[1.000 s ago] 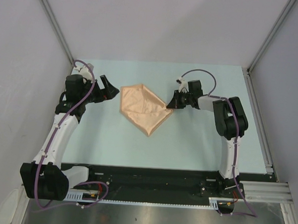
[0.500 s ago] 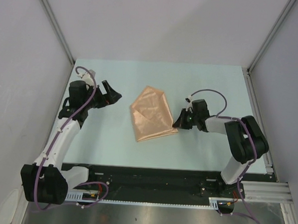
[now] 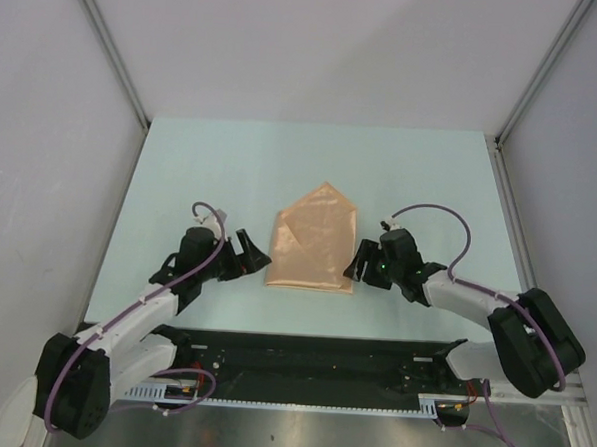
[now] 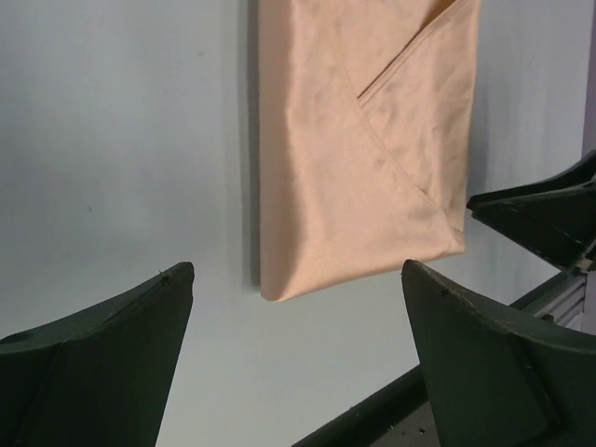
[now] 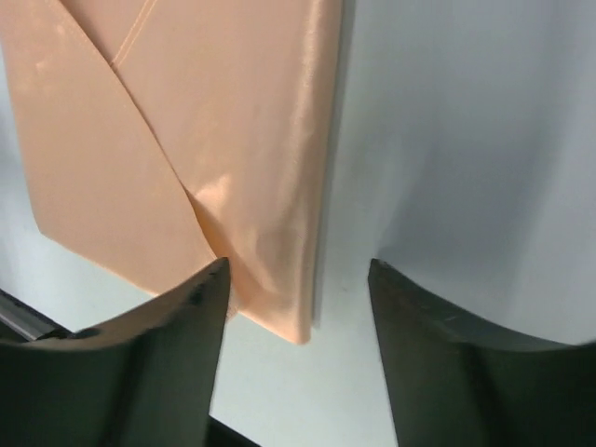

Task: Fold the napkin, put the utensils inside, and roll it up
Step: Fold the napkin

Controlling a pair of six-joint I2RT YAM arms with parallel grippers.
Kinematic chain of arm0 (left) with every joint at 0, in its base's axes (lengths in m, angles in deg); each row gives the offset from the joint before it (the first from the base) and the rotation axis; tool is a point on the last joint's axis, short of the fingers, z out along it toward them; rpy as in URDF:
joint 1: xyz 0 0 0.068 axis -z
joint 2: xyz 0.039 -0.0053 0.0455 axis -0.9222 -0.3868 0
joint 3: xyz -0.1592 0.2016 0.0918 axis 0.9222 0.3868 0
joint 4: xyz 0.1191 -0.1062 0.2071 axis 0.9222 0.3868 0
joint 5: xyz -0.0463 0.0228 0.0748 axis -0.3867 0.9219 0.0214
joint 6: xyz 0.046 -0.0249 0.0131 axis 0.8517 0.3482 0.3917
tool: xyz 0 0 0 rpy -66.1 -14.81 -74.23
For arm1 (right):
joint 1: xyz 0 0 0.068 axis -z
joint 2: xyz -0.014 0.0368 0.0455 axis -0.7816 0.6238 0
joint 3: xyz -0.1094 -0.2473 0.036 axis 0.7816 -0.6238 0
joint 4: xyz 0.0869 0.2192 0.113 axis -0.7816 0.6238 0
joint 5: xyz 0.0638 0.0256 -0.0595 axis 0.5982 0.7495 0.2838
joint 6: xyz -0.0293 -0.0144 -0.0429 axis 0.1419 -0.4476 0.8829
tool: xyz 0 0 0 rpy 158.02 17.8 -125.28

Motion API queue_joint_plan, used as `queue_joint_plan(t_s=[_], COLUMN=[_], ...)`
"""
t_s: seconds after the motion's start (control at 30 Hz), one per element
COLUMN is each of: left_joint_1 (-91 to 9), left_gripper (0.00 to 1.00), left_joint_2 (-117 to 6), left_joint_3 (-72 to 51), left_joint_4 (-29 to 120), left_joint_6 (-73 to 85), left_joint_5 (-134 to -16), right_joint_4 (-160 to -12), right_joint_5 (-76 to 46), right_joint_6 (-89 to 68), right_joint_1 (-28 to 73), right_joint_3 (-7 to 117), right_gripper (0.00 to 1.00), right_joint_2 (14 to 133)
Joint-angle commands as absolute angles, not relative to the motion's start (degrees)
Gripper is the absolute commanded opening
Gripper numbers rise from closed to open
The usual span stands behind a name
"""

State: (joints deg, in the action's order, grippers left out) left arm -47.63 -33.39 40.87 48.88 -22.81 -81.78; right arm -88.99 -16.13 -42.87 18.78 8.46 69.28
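My right gripper needs to move inward and pinch the flap at that tip [image 5: 234, 300], because its fingers are on both sides of the napkin's corner while the flap's tip lies under a finger.
The peach-orange napkin [image 3: 314, 241] lies flat and folded on the pale table, pointed at its far end and straight along its near edge. My left gripper [image 3: 255, 257] sits low by its near left corner, open and empty. In the left wrist view the napkin [image 4: 363, 149] ends just ahead of that gripper [image 4: 296, 270]. My right gripper [image 3: 356, 268] is at the near right corner. In the right wrist view the napkin's [image 5: 186, 121] corner lies loose between the open right gripper's [image 5: 298, 265] fingers, with its left finger over the cloth's edge. The utensils are out of view.
A black rail [image 3: 322, 350] runs along the table's near edge just behind both grippers. An aluminium frame [image 3: 521, 245] borders the table on the right, and grey walls stand on the other sides. The right gripper's finger [image 4: 549, 214] shows in the left wrist view.
The right gripper, shut on the napkin's corner before, dragged the cloth nearer and turned it, then opened and let go. Both arms moved down toward the near edge.
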Motion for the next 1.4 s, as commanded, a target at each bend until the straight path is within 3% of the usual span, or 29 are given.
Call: queue_joint_plan(t_s=[0.0, 0.17, 0.57, 0.83, 1.03, 1.2, 1.37], left_joint_1=[-46.9, -46.9, -46.9, -46.9, -46.9, -46.9, -46.9], left_gripper=[0.97, 0.94, 0.89, 0.89, 0.88, 0.84, 0.79], left_joint_2=[-32.5, -34.1, -39.9, -39.8, -39.9, -40.8, -40.5], left_joint_3=[42.8, 44.8, 47.1, 47.2, 47.5, 48.4, 49.5], left_joint_4=[42.6, 39.4, 35.1, 35.5, 35.4, 34.7, 34.1], left_joint_6=[-24.9, -25.1, -25.3, -24.8, -24.6, -24.7, -25.2], left_joint_5=[-78.6, -79.1, -79.9, -79.8, -79.9, -80.6, -80.9], right_joint_4=[-80.6, -77.3, -94.5, -95.2, -94.3, -93.9, -91.6], right_joint_5=[-20.7, -20.0, -11.5, -12.5, -13.5, -13.6, -14.3], right_joint_6=[-41.3, -41.5, -52.5, -51.9, -51.2, -50.8, -49.9], right_joint_1=[19.6, 17.7, 11.2, 11.2, 11.6, 12.2, 12.9], right_joint_3=[9.7, 11.8, 7.4, 8.8, 9.0, 9.1, 9.4], right_gripper=[0.74, 0.76, 0.61, 0.53, 0.41, 0.20, 0.12], right_joint_2=[62.7, 59.7, 66.6, 70.3, 70.4, 69.9, 68.3])
